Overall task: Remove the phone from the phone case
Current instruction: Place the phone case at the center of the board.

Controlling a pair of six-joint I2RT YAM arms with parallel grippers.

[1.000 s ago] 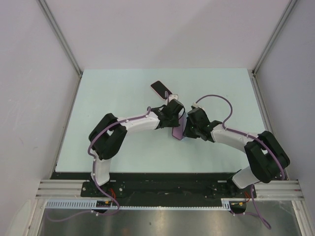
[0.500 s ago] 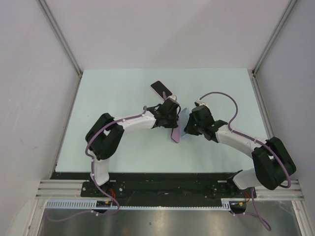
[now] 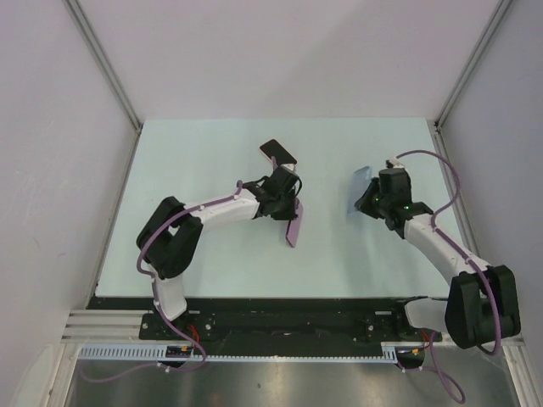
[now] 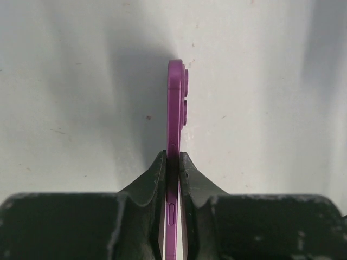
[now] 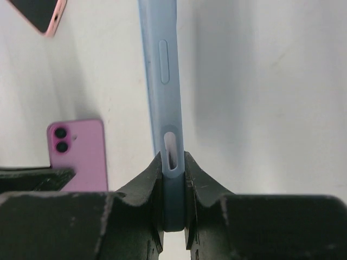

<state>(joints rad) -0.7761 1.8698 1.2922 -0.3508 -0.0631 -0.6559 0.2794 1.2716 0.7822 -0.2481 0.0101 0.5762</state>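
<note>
Next, my left gripper lets go of the bare purple phone on the pale table (image 3: 189, 200), near the table's left side. The phone is held above the table's middle now.
My left gripper (image 3: 286, 209) is shut on a bare purple phone (image 3: 294, 229), held on edge above the table's middle. In the left wrist view the phone (image 4: 174, 103) stands edge-on between my fingers (image 4: 155, 173), camera bumps facing right. My right gripper (image 3: 372, 198) is shut on the empty light blue phone case (image 3: 361, 186), held on edge at the right, well apart from the phone. In the right wrist view the case (image 5: 159, 70) rises from my gripper (image 5: 173, 162), and the purple phone (image 5: 79, 154) shows at the left with its two lenses.
A second phone with a dark screen and pink rim (image 3: 277, 153) lies flat just beyond the left gripper; it also shows in the right wrist view (image 5: 40, 13). The pale table (image 3: 195, 161) is bounded by white walls and metal posts on three sides.
The right gripper has pulled the blue case off and carried it to the right, away from the phone. The left gripper has shifted slightly left and back, still holding the purple phone.
</note>
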